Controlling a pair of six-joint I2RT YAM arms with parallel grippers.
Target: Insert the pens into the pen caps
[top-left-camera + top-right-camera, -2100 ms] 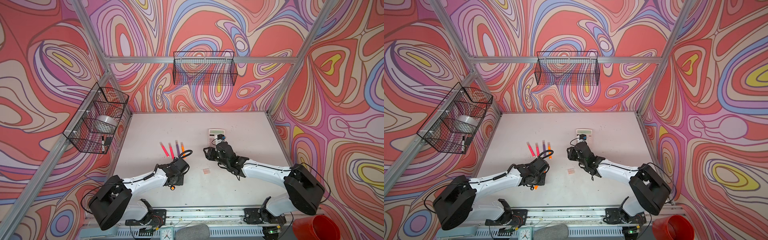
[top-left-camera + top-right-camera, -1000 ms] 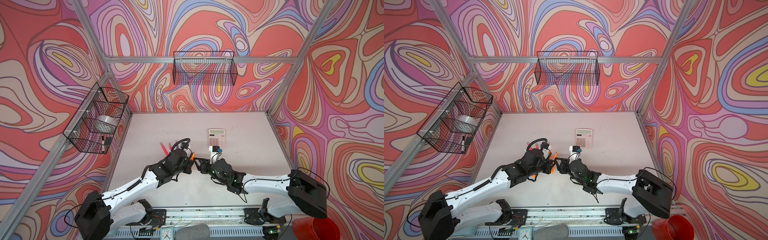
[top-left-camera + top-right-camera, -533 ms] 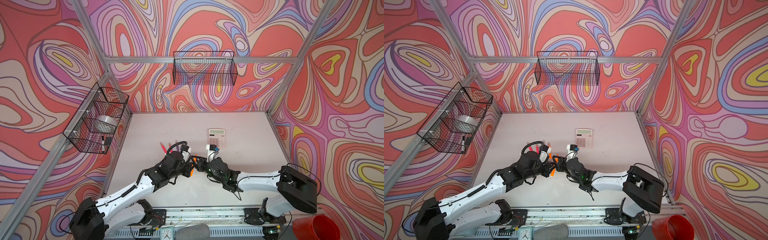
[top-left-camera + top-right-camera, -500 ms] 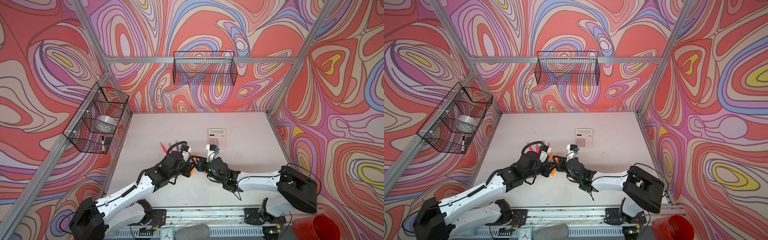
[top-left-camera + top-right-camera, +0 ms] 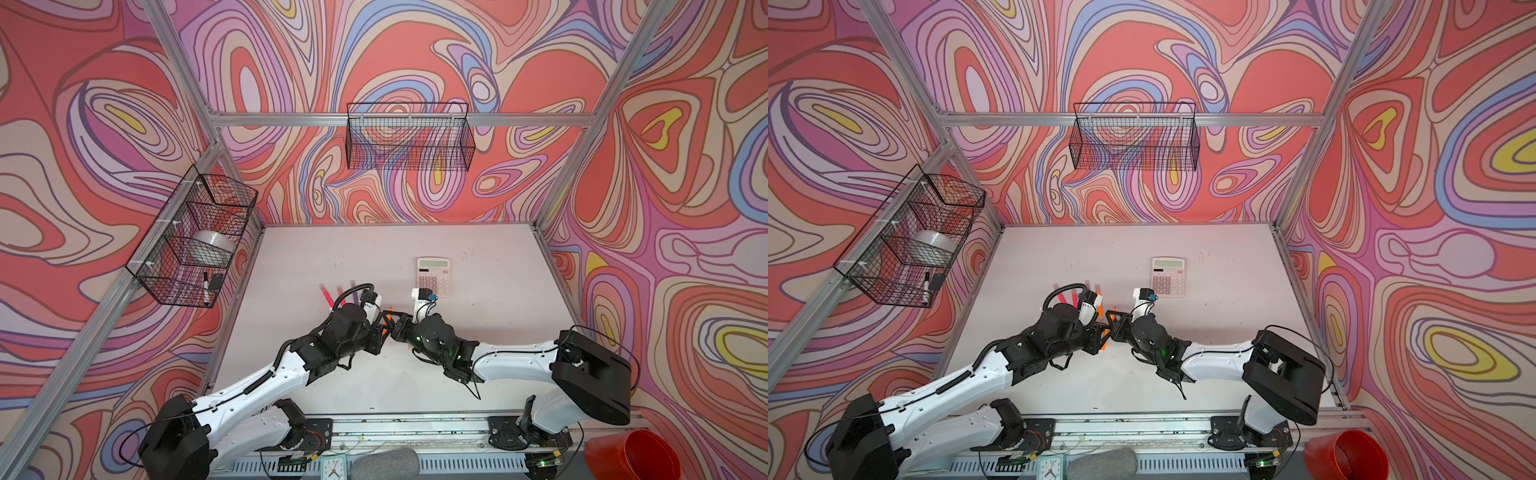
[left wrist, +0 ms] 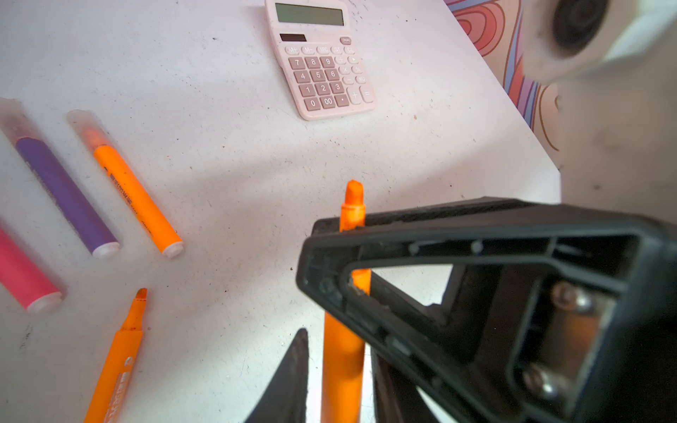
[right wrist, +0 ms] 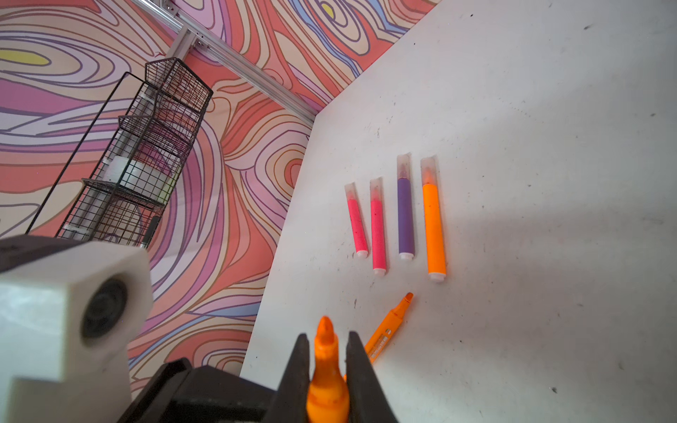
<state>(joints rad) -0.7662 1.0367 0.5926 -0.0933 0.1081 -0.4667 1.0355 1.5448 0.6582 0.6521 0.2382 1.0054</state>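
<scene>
My right gripper is covering the orange pen's tip end, where the pen cap has to go, so my left gripper should grab the orange pen's body (image 6: 343, 359) before my right gripper pulls away.
An uncapped orange pen (image 6: 342, 366) hangs above the table between both grippers. My right gripper (image 7: 327, 340) is shut on its tip end, the tip (image 7: 325, 327) poking out past the fingers. My left gripper (image 6: 339, 351) stands open around the barrel, with slivers of table showing on both sides. In both top views the grippers meet mid-table: left gripper (image 5: 379, 329), right gripper (image 5: 397, 323). A second uncapped orange pen (image 7: 388, 333) lies below. Beyond it, two pink pens (image 7: 378, 234), a purple one (image 7: 405, 216) and an orange one (image 7: 433, 230) lie in a row, each wearing a pale pen cap (image 7: 428, 168).
A pink calculator (image 5: 433, 276) lies just behind the grippers. A wire basket (image 5: 195, 245) on the left wall holds a tape roll and a black-and-white marker. Another basket (image 5: 409, 141) hangs on the back wall. A red bucket (image 5: 631, 457) stands off the table at front right.
The right gripper has shut on the tip end of the orange pen that the left gripper was holding. The left jaws have since opened off the barrel.
</scene>
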